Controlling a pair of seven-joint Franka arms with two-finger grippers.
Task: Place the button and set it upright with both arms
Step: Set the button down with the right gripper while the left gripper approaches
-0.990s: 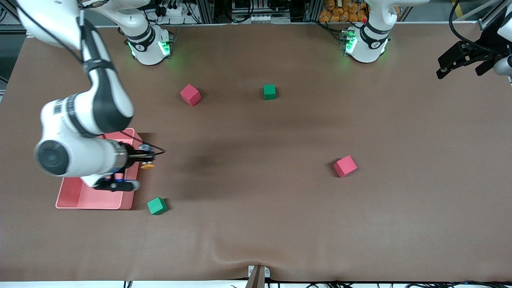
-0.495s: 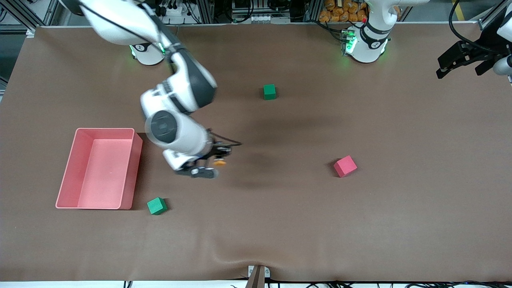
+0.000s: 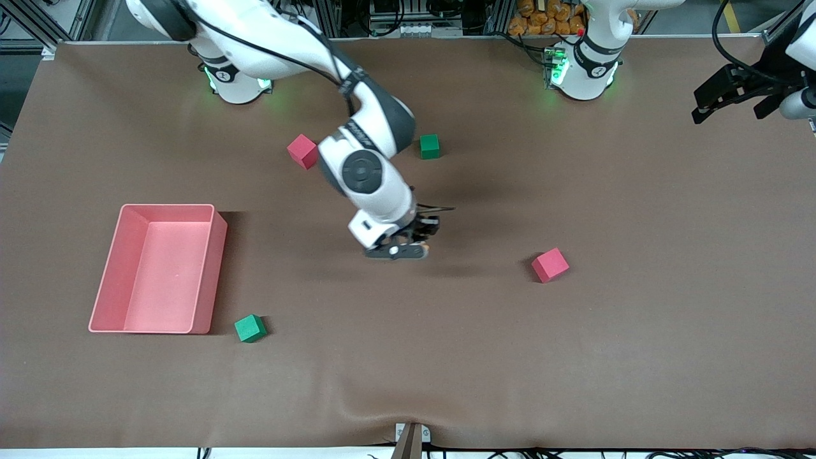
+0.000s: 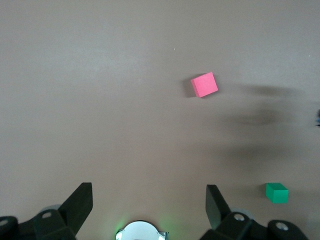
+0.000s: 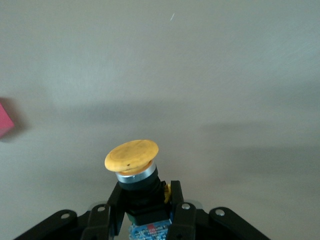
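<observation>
Next, my right gripper lets go of the button on the brown table [image 3: 456, 237], between the pink bin and the farther red cube. The button is now low over the table's middle.
The button [image 5: 132, 156], a round orange cap on a black body, is pinched by its body between the fingers of my right gripper [image 5: 145, 199], cap pointing away from the wrist. In the front view the right gripper [image 3: 415, 241] hangs low over the middle of the brown table, and its hand hides most of the button. My left gripper [image 3: 723, 97] waits open and empty above the table edge at the left arm's end. In its wrist view the left gripper [image 4: 148, 202] has nothing between its wide-spread fingers.
A red cube [image 3: 303, 151] and a green cube [image 3: 429, 146] lie near the bases. Another red cube [image 3: 550, 264] sits toward the left arm's end. A pink bin [image 3: 213, 268] and a second green cube [image 3: 250, 328] are at the right arm's end.
My right arm has swung from over the pink bin to the middle of the table, carrying the button. The left arm has barely moved.
</observation>
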